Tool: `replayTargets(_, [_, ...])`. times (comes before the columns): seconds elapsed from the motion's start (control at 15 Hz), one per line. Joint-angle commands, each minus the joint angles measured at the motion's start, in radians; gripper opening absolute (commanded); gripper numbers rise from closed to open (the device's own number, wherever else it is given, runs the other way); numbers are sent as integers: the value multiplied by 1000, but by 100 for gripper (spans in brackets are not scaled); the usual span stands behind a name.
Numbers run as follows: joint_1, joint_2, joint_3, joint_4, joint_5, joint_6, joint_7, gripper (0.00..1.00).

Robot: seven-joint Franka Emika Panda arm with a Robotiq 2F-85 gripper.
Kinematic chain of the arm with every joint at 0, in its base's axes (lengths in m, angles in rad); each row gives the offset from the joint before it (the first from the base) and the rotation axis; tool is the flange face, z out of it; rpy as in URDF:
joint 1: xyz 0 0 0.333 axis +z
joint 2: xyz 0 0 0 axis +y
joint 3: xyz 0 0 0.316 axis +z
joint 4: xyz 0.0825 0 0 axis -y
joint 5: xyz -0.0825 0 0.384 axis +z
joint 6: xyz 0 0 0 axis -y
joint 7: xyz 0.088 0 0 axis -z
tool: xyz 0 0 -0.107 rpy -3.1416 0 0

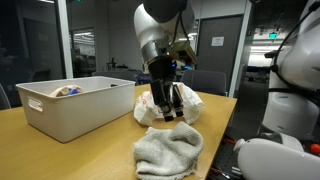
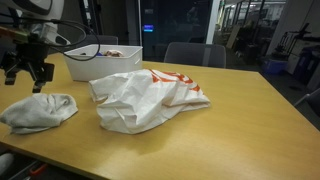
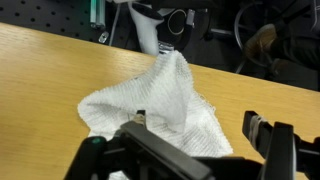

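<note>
The robot's gripper will next move down to the middle fold (image 1: 168, 149) (image 3: 183, 122) of the crumpled grey-white cloth and close there.
My gripper (image 1: 168, 103) hangs open and empty above the wooden table, a little above and behind a crumpled grey-white cloth (image 1: 168, 150). In an exterior view the gripper (image 2: 28, 74) is above the same cloth (image 2: 38, 111) at the left. The wrist view shows the cloth (image 3: 160, 110) below the spread fingers (image 3: 200, 140), with one corner peaked upward. Nothing is between the fingers.
A white plastic bin (image 1: 70, 108) with some items stands on the table; it also shows in an exterior view (image 2: 100, 60). A crumpled white bag with orange print (image 2: 150, 98) lies mid-table, seen behind the gripper (image 1: 190, 105). Chairs stand beyond the table's far edge.
</note>
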Motion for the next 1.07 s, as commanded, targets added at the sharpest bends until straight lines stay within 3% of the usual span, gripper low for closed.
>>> replayTargets(0.0, [8, -20, 7, -37, 9, 86, -53, 100])
replayTargets(0.27, [21, 3, 17, -67, 10, 138, -79, 100])
replayTargets(0.6, [23, 13, 20, -53, -1, 109, -68, 100])
replayTargets(1.0, [26, 87, 24, -70, 1, 292, -155, 100])
